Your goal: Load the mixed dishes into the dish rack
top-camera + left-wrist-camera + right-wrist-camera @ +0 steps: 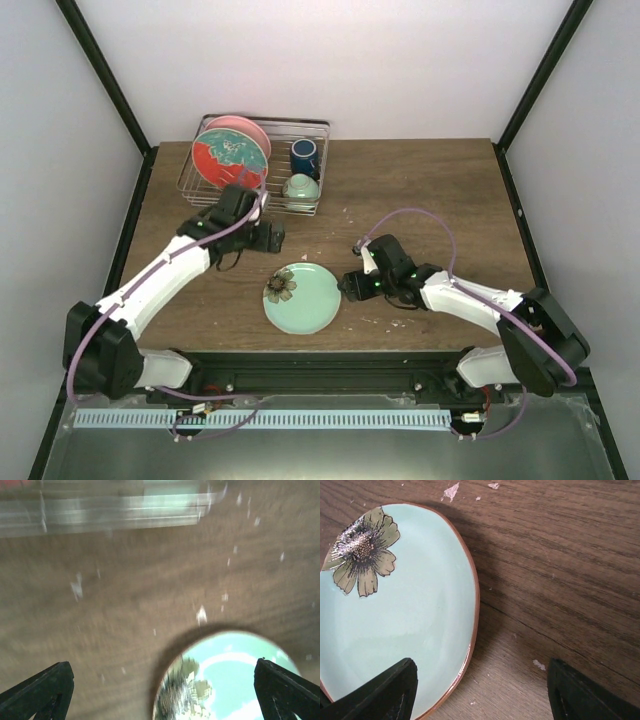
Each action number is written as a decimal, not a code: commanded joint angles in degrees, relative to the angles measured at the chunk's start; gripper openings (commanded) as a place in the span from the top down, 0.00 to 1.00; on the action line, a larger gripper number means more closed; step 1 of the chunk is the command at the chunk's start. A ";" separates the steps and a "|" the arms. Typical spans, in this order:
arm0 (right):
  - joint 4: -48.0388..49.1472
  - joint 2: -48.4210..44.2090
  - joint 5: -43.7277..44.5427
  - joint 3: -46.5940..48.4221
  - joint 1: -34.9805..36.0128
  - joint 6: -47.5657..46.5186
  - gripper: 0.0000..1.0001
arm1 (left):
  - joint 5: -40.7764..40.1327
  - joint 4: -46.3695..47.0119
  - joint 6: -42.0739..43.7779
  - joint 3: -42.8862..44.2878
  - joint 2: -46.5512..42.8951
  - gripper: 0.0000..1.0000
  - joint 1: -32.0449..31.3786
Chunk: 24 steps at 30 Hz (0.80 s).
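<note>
The rim [267,291] [159,696] beside the flower print of the pale green plate is the spot my left gripper will close on, across from my right gripper.
The wire dish rack [318,127] stands at the table's back left. In it a red-and-teal floral plate [230,158] stands upright with a pink plate [247,127] behind it, and a dark blue cup [305,156] and a mint bowl [302,187] sit at its right end. A pale green plate [312,302] with a flower print lies flat near the front edge; it also shows as the plate [235,680] and the plate [410,615]. My left gripper [264,236] [161,666] is open in front of the rack. My right gripper [350,286] [480,664] is open, straddling the plate's right rim.
The wooden table [430,190] carries small white flecks [451,491]. Black frame posts [530,85] and pale walls close in the back and sides. The blurred rack [100,510] fills the top of the left wrist view.
</note>
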 commanded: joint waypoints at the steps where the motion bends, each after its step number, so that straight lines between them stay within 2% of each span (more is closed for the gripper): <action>1: 0.31 -0.32 -2.76 0.96 -0.44 1.36 0.30 | 6.77 3.68 -11.93 -11.92 -5.50 0.00 0.13; 4: 1.36 0.89 -3.95 0.69 -0.43 2.14 0.32 | 9.12 6.47 -15.15 -20.12 -9.41 0.01 0.03; 9: 4.26 2.42 -6.16 -0.44 -0.33 3.52 0.33 | 9.53 8.80 -19.11 -28.50 -16.03 0.00 -0.07; 17: 7.76 6.30 -8.46 -1.17 0.18 4.43 0.35 | 14.38 15.31 -23.32 -37.02 -21.27 0.00 -0.06; 24: 10.70 11.33 -9.15 -1.38 1.29 5.79 0.40 | 14.88 15.41 -23.48 -38.90 -22.48 0.00 -0.07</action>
